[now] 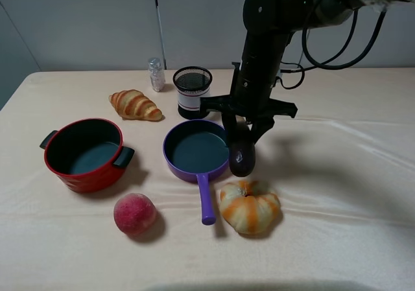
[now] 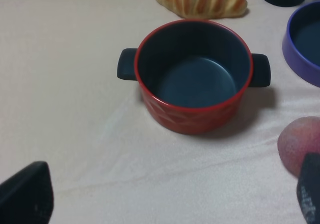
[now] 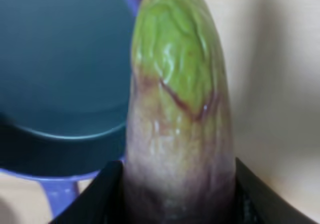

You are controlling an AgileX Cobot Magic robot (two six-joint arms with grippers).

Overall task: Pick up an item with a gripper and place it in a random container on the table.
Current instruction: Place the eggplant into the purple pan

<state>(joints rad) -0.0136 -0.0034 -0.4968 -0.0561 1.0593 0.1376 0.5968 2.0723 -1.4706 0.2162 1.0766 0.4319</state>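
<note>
I will use my right gripper to release the eggplant so that it lies across the dark inside of the purple frying pan (image 1: 202, 143) (image 3: 52, 47).
My right gripper (image 1: 243, 130) is shut on the dark purple eggplant (image 1: 241, 156), which is held roughly level over the right rim of the purple frying pan (image 1: 194, 150). In the right wrist view the eggplant (image 3: 180, 109) fills the middle, its green stem end pointing away, clamped between the two black fingers (image 3: 97, 199). The pan's dark inside (image 3: 60, 59) lies beside it. My left gripper (image 2: 167, 196) is open and empty, its fingertips (image 2: 27, 194) wide apart, facing the red pot (image 2: 192, 79). It is out of the exterior view.
On the cream cloth stand the red two-handled pot (image 1: 84, 153), a peach (image 1: 135, 214), a striped pumpkin (image 1: 249, 207) by the pan's handle (image 1: 205, 200), a croissant (image 1: 135, 105), a black mesh cup (image 1: 192, 91) and a small jar (image 1: 155, 74).
</note>
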